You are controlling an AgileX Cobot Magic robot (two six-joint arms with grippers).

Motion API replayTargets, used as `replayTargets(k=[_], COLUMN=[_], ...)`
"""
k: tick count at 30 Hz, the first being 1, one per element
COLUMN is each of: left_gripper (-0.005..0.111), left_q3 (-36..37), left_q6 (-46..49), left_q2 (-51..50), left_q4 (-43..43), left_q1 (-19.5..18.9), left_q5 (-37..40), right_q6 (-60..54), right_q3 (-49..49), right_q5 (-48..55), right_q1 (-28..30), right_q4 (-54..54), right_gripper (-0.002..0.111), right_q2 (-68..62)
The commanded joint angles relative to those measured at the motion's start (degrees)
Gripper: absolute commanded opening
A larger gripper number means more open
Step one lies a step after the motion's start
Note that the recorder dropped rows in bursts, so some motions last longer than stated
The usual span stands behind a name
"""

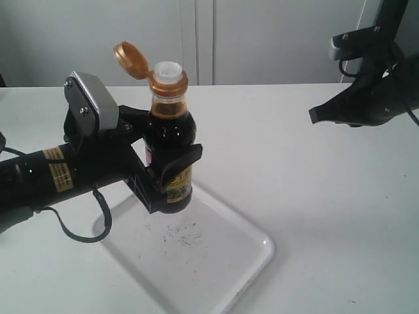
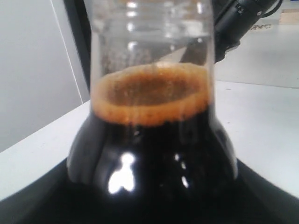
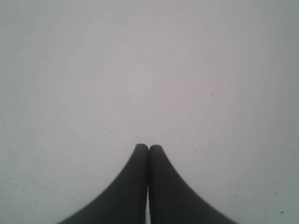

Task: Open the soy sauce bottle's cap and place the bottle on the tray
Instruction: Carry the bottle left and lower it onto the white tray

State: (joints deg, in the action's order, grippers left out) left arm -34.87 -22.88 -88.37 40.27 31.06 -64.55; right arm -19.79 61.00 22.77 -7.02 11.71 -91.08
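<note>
The robot's left gripper should release the soy sauce bottle, now held above the tray's middle, once it is standing upright on the dark specks of the white tray (image 1: 171, 239).
The soy sauce bottle (image 1: 169, 131) is held upright above the middle of the white tray (image 1: 242, 261); its base does not touch the tray. Its copper-orange cap (image 1: 131, 60) is flipped back, baring the white spout (image 1: 168, 70). My left gripper (image 1: 171, 171) is shut on the bottle's body, one finger across the label. The left wrist view is filled by the bottle's shoulder (image 2: 154, 154) and the foamy liquid line. My right gripper (image 1: 314, 115) hangs above the table at the far right, shut and empty; its fingers (image 3: 140, 172) touch over bare table.
The tray holds dark specks (image 1: 183, 232) near its middle. A black cable (image 1: 85, 232) loops from the left arm over the tray's left edge. White table (image 1: 314, 196) lies to the right of the tray. A pale wall runs behind.
</note>
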Motion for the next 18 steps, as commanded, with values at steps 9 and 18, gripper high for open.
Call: replayTargets(k=[9,18], left_gripper=[0.000,0.000], left_q3=[3.0,3.0], left_q6=[1.5,-2.5], left_q2=[1.6,-2.0], left_q4=[-3.5,-4.0], left_q1=[-0.6,-0.6], left_q5=[-5.4,-5.4], right_q6=[-5.9,-6.4], right_q3=[-2.4,-2.4], right_q5=[1.2,0.1], right_q1=[-5.6,-6.1], right_q4=[3.1,2.8], right_gripper=[0.000,0.000], right_q2=[0.6,0.2])
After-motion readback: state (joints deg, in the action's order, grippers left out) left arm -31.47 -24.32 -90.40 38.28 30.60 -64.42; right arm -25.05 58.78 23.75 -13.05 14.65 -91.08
